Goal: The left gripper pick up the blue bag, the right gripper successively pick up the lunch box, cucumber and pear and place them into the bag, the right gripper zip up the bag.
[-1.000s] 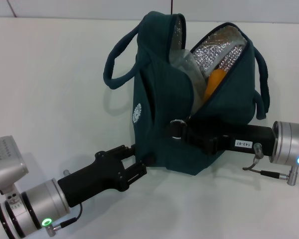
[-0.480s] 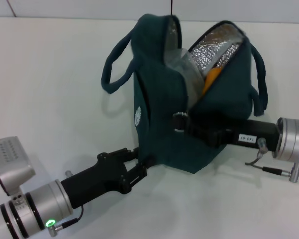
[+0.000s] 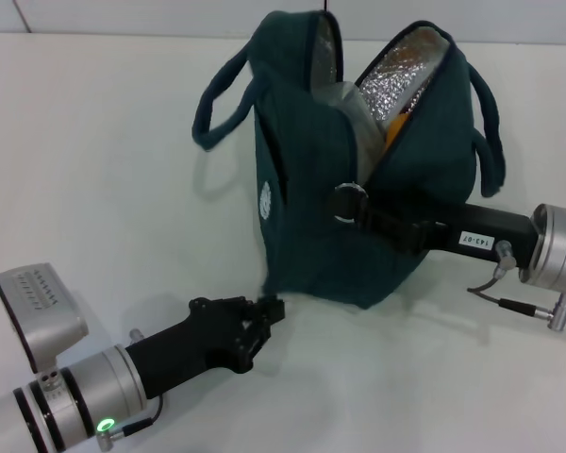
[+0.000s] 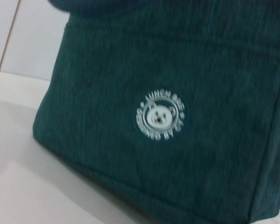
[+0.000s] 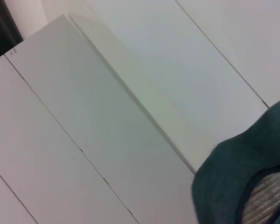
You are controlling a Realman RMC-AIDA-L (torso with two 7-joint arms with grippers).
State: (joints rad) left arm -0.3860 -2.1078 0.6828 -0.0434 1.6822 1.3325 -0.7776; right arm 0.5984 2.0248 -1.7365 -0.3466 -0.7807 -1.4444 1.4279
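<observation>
Next, my left gripper opens and takes the fabric nearer the logo (image 3: 270, 253) before zipping, as it pinches only the tip of the blue bag's lower near corner.
The blue bag (image 3: 302, 189) stands on the white table, its top still gaping and showing foil lining. Inside it, the clear lunch box (image 3: 344, 99) and a sliver of the orange pear (image 3: 393, 132) show; the cucumber is hidden. My right gripper (image 3: 358, 209) reaches in from the right and is shut on the silver zipper ring pull (image 3: 346, 203), halfway up the bag's near end. My left gripper (image 3: 272, 310) pinches the bag's lower near corner. The left wrist view is filled by the bag's side (image 4: 177, 70) and its white logo (image 4: 160, 116). A bag edge (image 5: 242, 168) shows in the right wrist view.
Bare white table (image 3: 104, 142) lies to the left of the bag and in front of it. The bag's two rolled handles (image 3: 217, 104) hang out to either side. A wall of white panels (image 5: 107, 116) shows in the right wrist view.
My right gripper has climbed the bag's end with the ring pull, and the opening has narrowed. The bag stands more upright. My left gripper has dropped lower at the corner.
</observation>
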